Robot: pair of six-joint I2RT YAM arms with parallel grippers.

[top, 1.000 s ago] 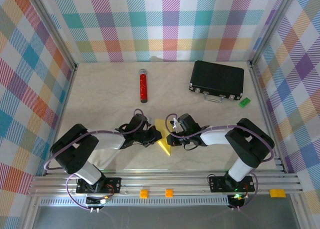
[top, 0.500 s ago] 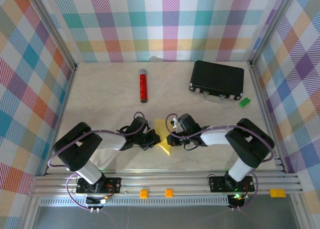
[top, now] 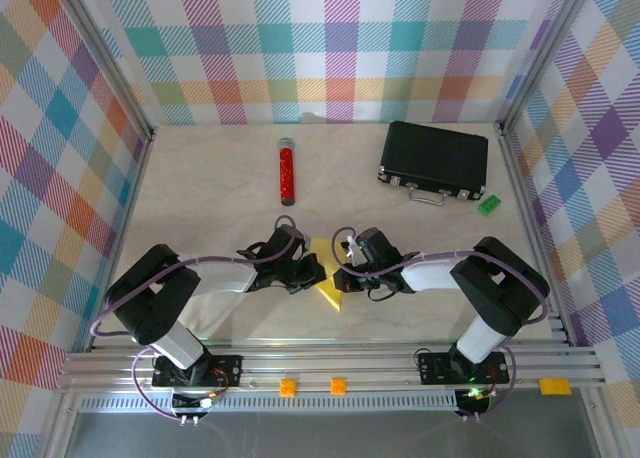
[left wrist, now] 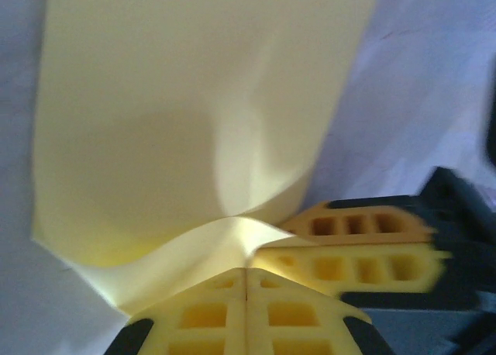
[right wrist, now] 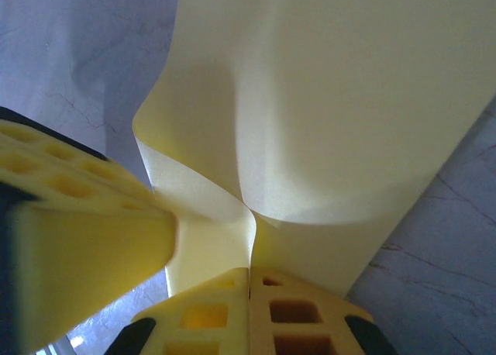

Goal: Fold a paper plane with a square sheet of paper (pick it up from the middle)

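Note:
The yellow paper is buckling up between my grippers, so next I should let go of it with my right gripper and stroke the fold flat toward the paper's near tip [top: 337, 308] with its fingers closed while my left gripper stays still.
The yellow sheet of paper [top: 327, 275] lies near the table's front middle, between my two grippers. My left gripper [top: 314, 271] is shut on the paper's left edge; in the left wrist view the paper [left wrist: 186, 130] rises in a buckled fold from the closed tips [left wrist: 246, 271]. My right gripper [top: 343, 274] is shut on the opposite edge; in the right wrist view the paper [right wrist: 333, 107] curls up out of its closed tips [right wrist: 249, 271]. The other gripper's yellow fingers [right wrist: 70, 239] show at the left. The paper tapers to a point at its front end.
A red cylinder [top: 286, 173] lies at the back centre-left. A black case [top: 434, 159] sits at the back right with a small green block [top: 488, 205] beside it. Checked walls enclose the table [top: 200, 198] on three sides.
My left arm has edged right and forward, bringing its gripper closer against the paper. The right arm has held still.

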